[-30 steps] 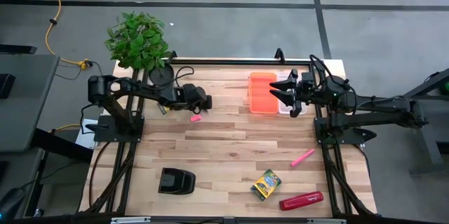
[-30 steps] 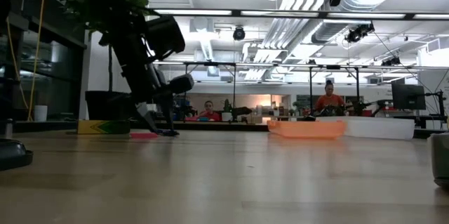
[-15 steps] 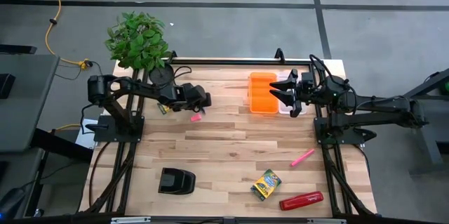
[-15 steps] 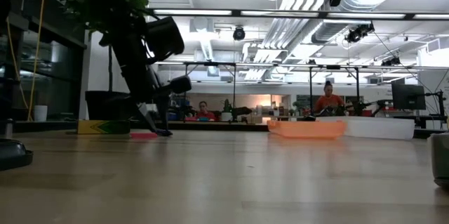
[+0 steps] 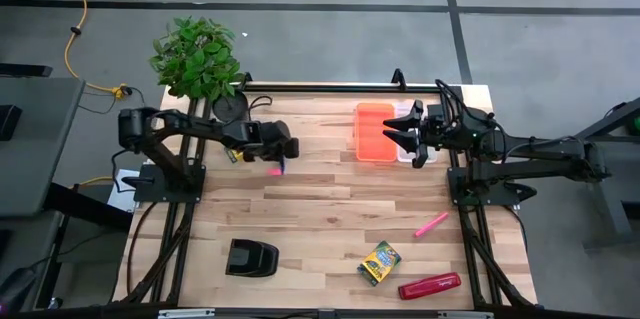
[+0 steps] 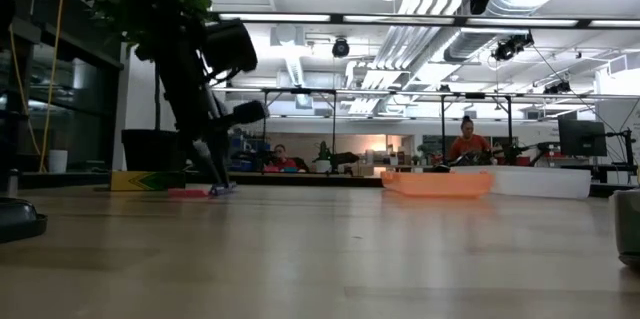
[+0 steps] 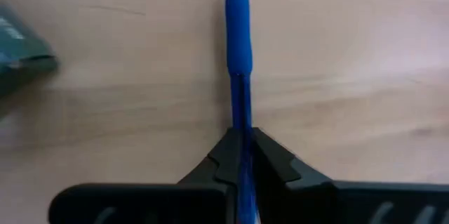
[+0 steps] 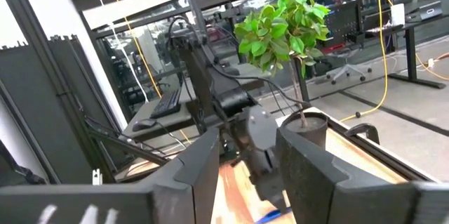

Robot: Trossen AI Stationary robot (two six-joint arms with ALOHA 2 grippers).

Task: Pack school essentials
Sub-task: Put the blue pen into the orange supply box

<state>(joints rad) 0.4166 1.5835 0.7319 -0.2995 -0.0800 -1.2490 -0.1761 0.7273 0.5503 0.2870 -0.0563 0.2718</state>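
Observation:
My left gripper should open and pinch closer to the rubber grip (image 7: 240,89) before lifting, because it holds the blue pen's body too far behind that pen's rubber grip.
My left gripper (image 5: 280,162) is down at the table's far left, shut on a thin blue pen (image 7: 238,48) that sticks out forward past its fingertips. A tiny pink eraser (image 5: 272,170) lies on the wood right beside it. One yellow-green crayon box (image 5: 232,155) lies by the left arm, another (image 5: 380,262) near the front right. A pink pen (image 5: 432,224) lies at the right. My right gripper (image 5: 405,131) hovers open over the orange tray (image 5: 372,119), with nothing between its fingers (image 8: 203,175). My left gripper pinches the blue pen's shaft (image 7: 242,129), behind the rubber grip, between its two fingertips. The fingers slant down from the table's left, and the pen runs on along them. The pen is low at the table top (image 6: 222,190); whether it rests there I cannot tell.
A potted plant (image 5: 197,54) stands at the far left corner. A black blocky object (image 5: 251,257) sits at the front left and a red stapler (image 5: 430,286) at the front right. A white tray (image 5: 406,151) adjoins the orange one. People sit in the room behind.
My left gripper has moved only a little, and has shut on the blue pen. My right gripper has kept still over the orange tray.

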